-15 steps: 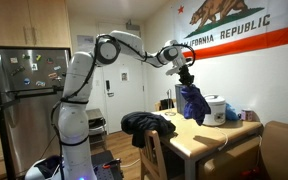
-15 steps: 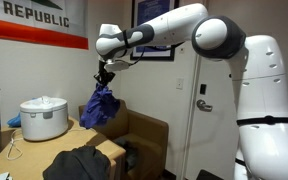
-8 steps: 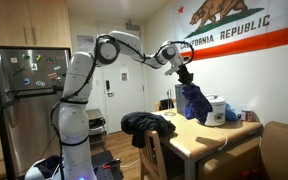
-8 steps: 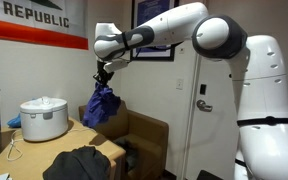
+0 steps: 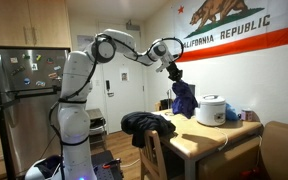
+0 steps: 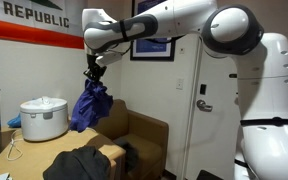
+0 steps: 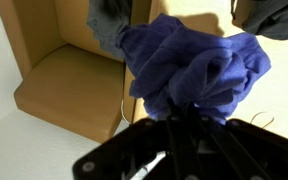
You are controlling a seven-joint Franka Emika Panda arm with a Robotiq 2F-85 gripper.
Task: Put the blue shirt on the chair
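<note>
The blue shirt, now hanging above the table's far side, will come to rest on top of the dark garment (image 5: 137,122) by the wooden chair, where my gripper needs to let go of it.
My gripper (image 5: 174,72) is shut on the blue shirt (image 5: 182,97), which hangs bunched below it in the air, above the far side of the wooden table (image 5: 199,137). In an exterior view the gripper (image 6: 92,74) holds the shirt (image 6: 88,106) above the table, beside the brown armchair (image 6: 139,132). In the wrist view the shirt (image 7: 194,68) fills the middle, pinched between my fingers (image 7: 179,118), with the table below and the armchair to the left. A wooden chair (image 5: 154,152) stands at the table's near side.
A dark garment (image 5: 147,124) lies on the table corner by the wooden chair; it shows in the other exterior view too (image 6: 79,163). A white rice cooker (image 5: 212,109) (image 6: 42,118) sits on the table. A refrigerator (image 5: 24,100) stands behind the arm.
My gripper has carried the blue shirt sideways, away from the rice cooker and the armchair. The shirt swings with it. The grip has stayed shut.
</note>
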